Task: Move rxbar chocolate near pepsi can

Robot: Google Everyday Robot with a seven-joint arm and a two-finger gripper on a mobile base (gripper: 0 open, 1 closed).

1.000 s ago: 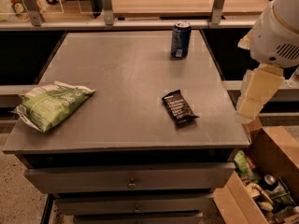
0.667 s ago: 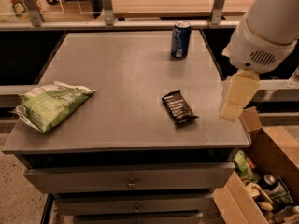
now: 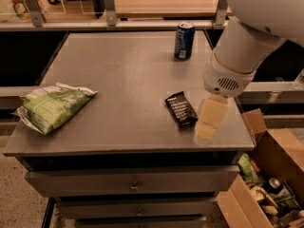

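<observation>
Next, my gripper moves to the middle of the rxbar chocolate [image 3: 180, 109] and closes there, so that wrapper sticks out on both sides of its fingers.
The rxbar chocolate [image 3: 181, 109] lies flat on the grey table [image 3: 123, 75], right of centre near the front, in a dark wrapper with white text. The pepsi can [image 3: 184, 40] stands upright at the table's back right, well behind the bar. My gripper [image 3: 209, 119] hangs from the white arm [image 3: 247, 37] at the right, just to the right of the bar and slightly above the table near its front right corner. It holds nothing that shows.
A green chip bag [image 3: 54, 106] lies at the table's left front edge. An open cardboard box [image 3: 268, 179] with assorted items sits on the floor at the right. Drawers [image 3: 133, 184] run under the table front. A railing and counter stand behind.
The arm has swung in from the right edge of view toward the left and forward, bringing my gripper from beyond the table's right side to right beside the bar. Bar and can have not moved.
</observation>
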